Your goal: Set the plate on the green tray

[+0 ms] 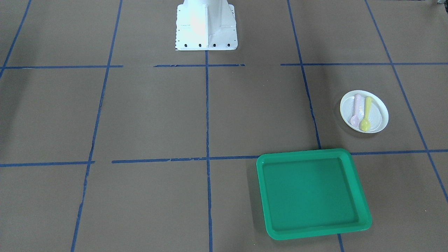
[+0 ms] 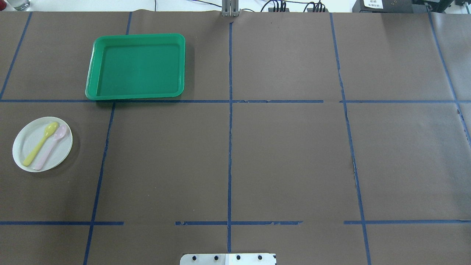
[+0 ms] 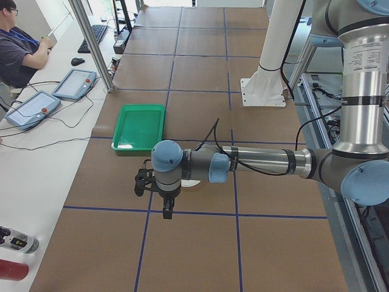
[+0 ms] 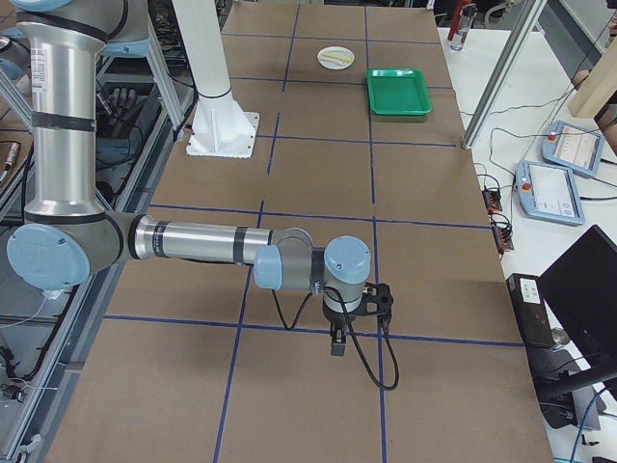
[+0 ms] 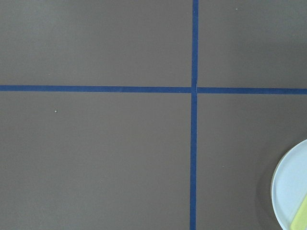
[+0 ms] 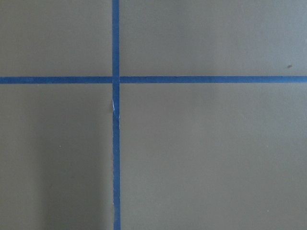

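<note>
The white plate's rim (image 1: pixel 387 118) (image 5: pixel 272 188) beside the yellow spoon, on the side away from the pink spoon, will be gripped by my left gripper as it closes.
The small white plate (image 1: pixel 379 113) lies on the brown table with a yellow spoon (image 1: pixel 366 113) and a pink spoon (image 1: pixel 357 109) on it. In the overhead view the plate (image 2: pixel 27 141) is at the left edge. The green tray (image 1: pixel 313 194) lies empty beside it, apart from it; overhead the tray (image 2: pixel 136 66) is at the back left. My left gripper (image 3: pixel 167 211) hangs near the plate (image 3: pixel 191 182), mostly hidden behind the wrist. The plate's edge (image 5: pixel 292 191) shows in the left wrist view. My right gripper (image 4: pixel 337 344) hangs far from both. I cannot tell whether either is open.
The white robot base (image 1: pixel 206 26) stands at the table's middle edge. Blue tape lines grid the table. An operator (image 3: pixel 18 48) sits beside the table with teach pendants (image 3: pixel 73 83) and a metal post (image 3: pixel 91 42) near the tray's side.
</note>
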You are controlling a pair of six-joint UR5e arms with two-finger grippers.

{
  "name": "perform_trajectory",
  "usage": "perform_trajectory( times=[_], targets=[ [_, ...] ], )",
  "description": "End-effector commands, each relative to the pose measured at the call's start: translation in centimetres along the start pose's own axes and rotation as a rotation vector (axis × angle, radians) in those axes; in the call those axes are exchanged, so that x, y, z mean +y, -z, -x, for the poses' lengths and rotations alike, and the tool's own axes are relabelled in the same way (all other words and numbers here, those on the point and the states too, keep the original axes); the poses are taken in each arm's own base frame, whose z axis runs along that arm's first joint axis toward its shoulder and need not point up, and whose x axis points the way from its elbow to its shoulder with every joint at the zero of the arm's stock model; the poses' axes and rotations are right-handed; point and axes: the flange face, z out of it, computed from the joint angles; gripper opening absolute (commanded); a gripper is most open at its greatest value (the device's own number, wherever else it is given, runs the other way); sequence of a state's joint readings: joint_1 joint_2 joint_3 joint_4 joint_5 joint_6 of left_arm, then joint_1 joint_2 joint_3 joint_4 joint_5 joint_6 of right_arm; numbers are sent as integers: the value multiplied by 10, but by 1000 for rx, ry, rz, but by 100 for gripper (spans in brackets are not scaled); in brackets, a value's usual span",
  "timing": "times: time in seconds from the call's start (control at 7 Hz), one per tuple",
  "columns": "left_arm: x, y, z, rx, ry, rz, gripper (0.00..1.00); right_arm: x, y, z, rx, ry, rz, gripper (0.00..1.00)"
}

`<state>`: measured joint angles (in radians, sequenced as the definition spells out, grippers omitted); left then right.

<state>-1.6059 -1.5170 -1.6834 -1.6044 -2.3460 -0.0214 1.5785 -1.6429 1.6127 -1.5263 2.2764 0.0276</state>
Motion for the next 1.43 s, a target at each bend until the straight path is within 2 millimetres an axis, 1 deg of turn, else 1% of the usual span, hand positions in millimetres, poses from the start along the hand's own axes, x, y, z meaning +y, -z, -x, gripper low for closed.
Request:
perform_trajectory(
  times=[0.0,0.14,0.29,0.43,0.57,0.71,0.86,1.0,1.14,1.29],
  targets=[
    [-11,11,-18,2,-34,-31,100,0,0,0,0,0,0,100],
    [-12,14,-26,3,-35,-43,100,0,0,0,0,1,-1,100],
    [-13,-2,-49,13,-29,-29,100,0,0,0,0,0,0,100],
    [-15,-13,-79,33,8,-50,100,0,0,0,0,0,0,100],
    [-8,-40,-109,60,17,-46,100,0,0,0,0,0,0,100],
    [1,-73,-125,81,-8,-38,100,0,0,0,0,0,0,100],
    [4,-102,-113,104,-16,-56,100,0,0,0,0,0,0,100],
    [15,-139,-117,143,-12,-58,100,0,0,0,0,0,0,100],
    [25,-164,-116,164,-3,-53,100,0,0,0,0,0,0,100],
    [24,-176,-120,134,-17,-68,100,0,0,0,0,0,0,100]
  ],
)
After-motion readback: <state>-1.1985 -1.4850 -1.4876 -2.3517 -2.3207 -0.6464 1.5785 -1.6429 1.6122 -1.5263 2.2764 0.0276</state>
